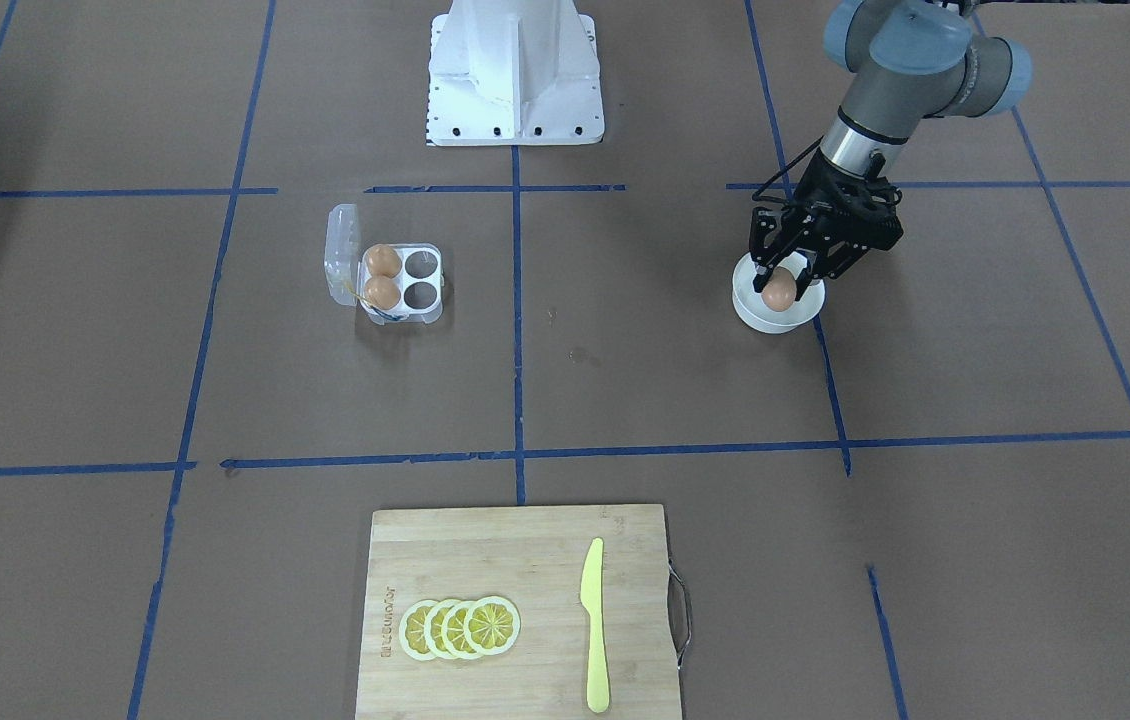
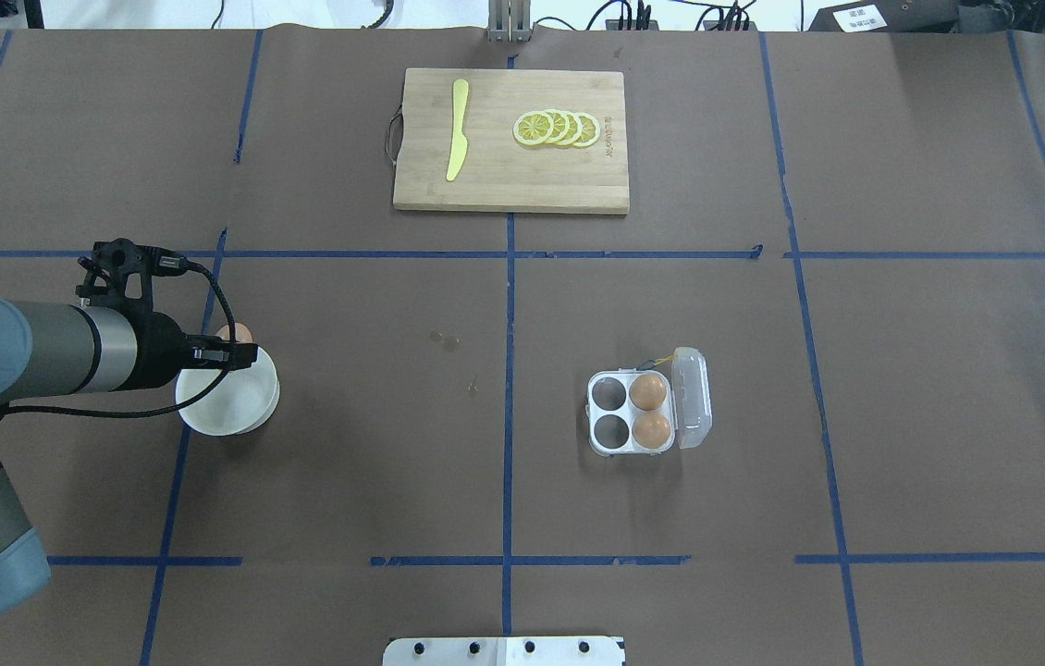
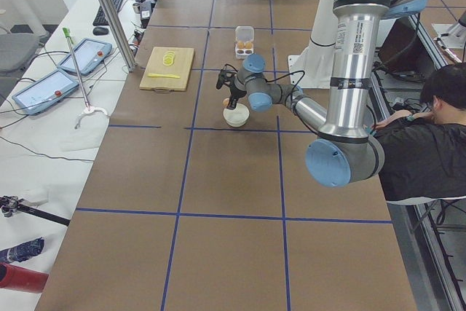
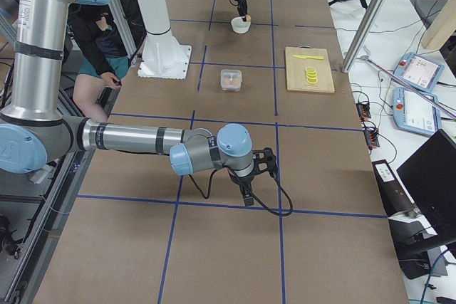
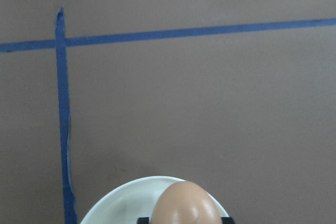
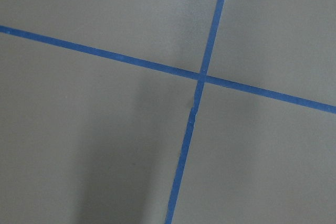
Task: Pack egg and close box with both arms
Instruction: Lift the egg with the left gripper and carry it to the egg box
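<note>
Next, I let go of the egg with my left gripper in the clear box's empty cell nearer the white pedestal (image 1: 418, 259).
My left gripper (image 1: 781, 283) is shut on an orange-brown egg (image 1: 778, 292) and holds it just above the white bowl (image 1: 763, 316). The egg also shows in the left wrist view (image 5: 186, 206) over the bowl's rim (image 5: 118, 203), and in the overhead view (image 2: 237, 333). The clear box (image 1: 422, 310) stands open, lid (image 1: 343, 252) tipped back. Two eggs (image 1: 381, 261) (image 1: 381, 292) fill the cells by the hinge; the other two cells are empty. My right gripper (image 4: 247, 199) hangs low over bare table, far from the box; I cannot tell whether it is open or shut.
A wooden cutting board (image 1: 485, 560) with lemon slices (image 1: 460, 628) and a yellow knife (image 1: 593, 625) lies at the table's far side. The white pedestal (image 1: 515, 70) stands at the robot's side. An operator (image 3: 429, 143) sits beside the table.
</note>
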Robot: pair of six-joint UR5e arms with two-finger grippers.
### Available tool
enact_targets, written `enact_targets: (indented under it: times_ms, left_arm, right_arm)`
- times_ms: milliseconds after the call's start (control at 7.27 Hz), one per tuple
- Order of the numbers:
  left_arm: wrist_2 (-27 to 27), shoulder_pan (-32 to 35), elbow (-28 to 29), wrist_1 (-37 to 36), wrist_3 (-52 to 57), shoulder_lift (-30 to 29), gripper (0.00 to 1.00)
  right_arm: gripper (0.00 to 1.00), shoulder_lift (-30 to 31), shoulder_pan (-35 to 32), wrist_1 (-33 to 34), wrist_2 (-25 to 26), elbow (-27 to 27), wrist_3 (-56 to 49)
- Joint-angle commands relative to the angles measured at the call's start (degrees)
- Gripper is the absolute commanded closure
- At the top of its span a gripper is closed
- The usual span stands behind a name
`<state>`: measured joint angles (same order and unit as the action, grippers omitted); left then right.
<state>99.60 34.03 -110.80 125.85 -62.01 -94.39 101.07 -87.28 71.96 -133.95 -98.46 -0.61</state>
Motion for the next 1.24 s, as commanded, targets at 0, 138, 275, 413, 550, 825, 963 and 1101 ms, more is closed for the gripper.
enact_targets:
  times_ms: [0,138,275,413,550,825,963,1101]
  left_arm:
    - [-0.63,0.42,-0.47,0.19,-0.30,-4.71,0.95]
    - [-3.77,-0.19,-0.38,0.54,-0.04,-7.27,0.95]
    - [-5.28,-0.37,0.40,0.63,-0.04,-12.08,0.95]
    - [-5.38,-2.11,1.63,2.89,0.05,-14.83,0.97]
    - [-5.38,-4.39,3.99,8.48,4.14,-16.51,0.99]
    - [-6.60,-5.20,12.41,26.21,14.88,-18.98,1.00]
    - [-7.22,-7.29,14.45,29.77,15.08,-21.51,1.00]
    - [-8.09,-9.92,16.30,30.68,19.69,-24.75,1.00]
  right_arm:
    - [0.00,0.00,0.00,-0.07,0.00,-0.07,0.09]
    - [0.00,0.00,0.00,-0.07,0.00,-0.07,0.09]
    - [0.00,0.00,0.00,0.02,0.00,-0.07,0.09]
    - [0.00,-0.09,0.00,0.02,0.00,-0.07,0.17]
    - [0.00,-0.09,0.00,0.02,0.00,-0.07,0.18]
    - [0.00,0.00,0.00,0.02,0.00,0.02,0.26]
    - [0.00,0.00,0.00,0.02,0.00,0.02,0.26]
    - [0.00,-0.09,0.00,0.02,0.00,0.11,0.35]
